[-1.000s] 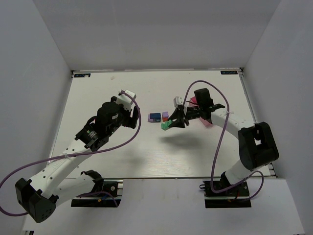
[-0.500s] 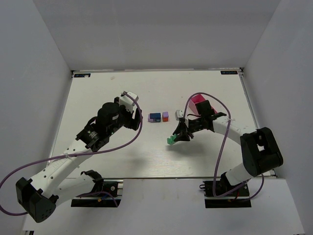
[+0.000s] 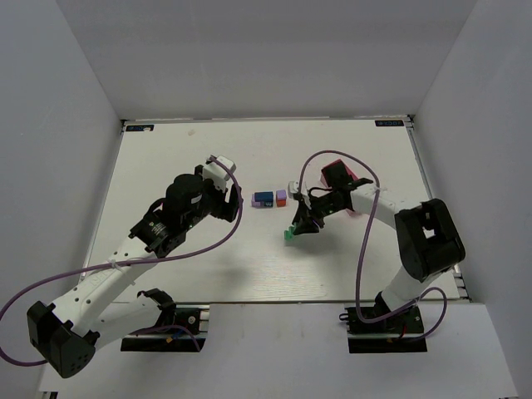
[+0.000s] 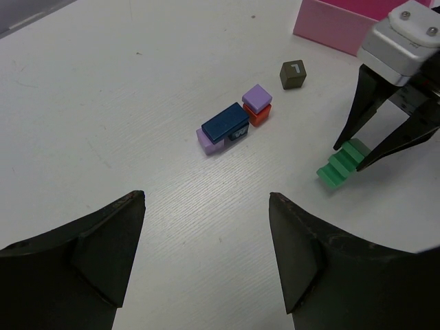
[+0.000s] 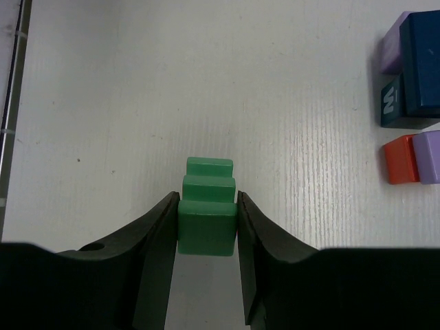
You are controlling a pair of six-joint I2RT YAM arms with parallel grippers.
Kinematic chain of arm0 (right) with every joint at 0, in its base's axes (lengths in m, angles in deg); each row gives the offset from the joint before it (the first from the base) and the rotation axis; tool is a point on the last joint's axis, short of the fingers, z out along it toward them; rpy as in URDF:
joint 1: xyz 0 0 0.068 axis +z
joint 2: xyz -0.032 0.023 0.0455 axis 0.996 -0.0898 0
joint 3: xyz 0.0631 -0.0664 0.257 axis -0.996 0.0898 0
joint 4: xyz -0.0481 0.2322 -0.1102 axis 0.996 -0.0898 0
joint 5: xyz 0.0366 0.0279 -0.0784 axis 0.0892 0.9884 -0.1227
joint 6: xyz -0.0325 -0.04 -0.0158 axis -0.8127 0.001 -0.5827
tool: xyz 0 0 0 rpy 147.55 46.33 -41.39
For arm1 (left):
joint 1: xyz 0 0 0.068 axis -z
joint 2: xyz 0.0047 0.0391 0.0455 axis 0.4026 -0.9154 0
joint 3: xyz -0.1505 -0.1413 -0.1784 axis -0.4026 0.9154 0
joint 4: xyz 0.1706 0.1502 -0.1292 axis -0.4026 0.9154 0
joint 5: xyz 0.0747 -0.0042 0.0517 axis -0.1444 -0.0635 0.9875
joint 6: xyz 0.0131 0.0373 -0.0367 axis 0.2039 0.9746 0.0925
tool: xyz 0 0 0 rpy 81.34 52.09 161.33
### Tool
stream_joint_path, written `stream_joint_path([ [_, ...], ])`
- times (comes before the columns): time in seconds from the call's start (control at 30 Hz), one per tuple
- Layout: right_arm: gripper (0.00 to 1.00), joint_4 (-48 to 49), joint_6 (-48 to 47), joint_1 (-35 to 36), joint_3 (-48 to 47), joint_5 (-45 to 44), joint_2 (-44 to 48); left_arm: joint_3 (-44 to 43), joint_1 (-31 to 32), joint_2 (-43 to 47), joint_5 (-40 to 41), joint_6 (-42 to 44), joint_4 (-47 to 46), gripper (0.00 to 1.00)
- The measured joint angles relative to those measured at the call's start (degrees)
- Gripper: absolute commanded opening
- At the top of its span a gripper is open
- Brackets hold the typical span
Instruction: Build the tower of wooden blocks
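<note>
I have the green block by its near end in my right gripper and it slants, so next I put it down and grab its middle section [image 5: 209,188] before stacking it.
My right gripper [image 5: 207,199] is shut on a green stepped block [image 5: 207,206], held low over the white table [image 3: 183,158]; whether it touches the surface I cannot tell. In the top view the green block [image 3: 289,233] sits in front of the other blocks. A dark blue brick [image 3: 263,199] lies on a lilac one. Beside it, a lilac cube [image 4: 257,98] rests on a red-orange cube [image 4: 256,115]. My left gripper [image 4: 206,199] hovers open and empty to the left of these blocks, nothing between its fingers.
A pink tray [image 4: 337,27] stands behind the right gripper [image 4: 352,155]. A dark olive cube [image 4: 292,73] with a white letter lies on the table between tray and blocks. Grey walls enclose the table on three sides.
The right gripper carried the green block from beside the lilac-on-red stack toward the table's front and lower down. The left arm barely moved.
</note>
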Motion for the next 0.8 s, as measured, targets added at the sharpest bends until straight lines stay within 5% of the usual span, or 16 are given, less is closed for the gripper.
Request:
stream_joint_path([
  [0.5, 0.00, -3.13, -1.49, 2.29, -3.13, -3.52, -3.58, 0.00, 0.00, 0.00, -0.28, 0.04, -0.07, 0.82],
  [0.8, 0.29, -3.89, -3.04, 2.43, -3.26, -4.09, -3.65, 0.00, 0.00, 0.00, -0.26, 0.04, -0.07, 0.82],
])
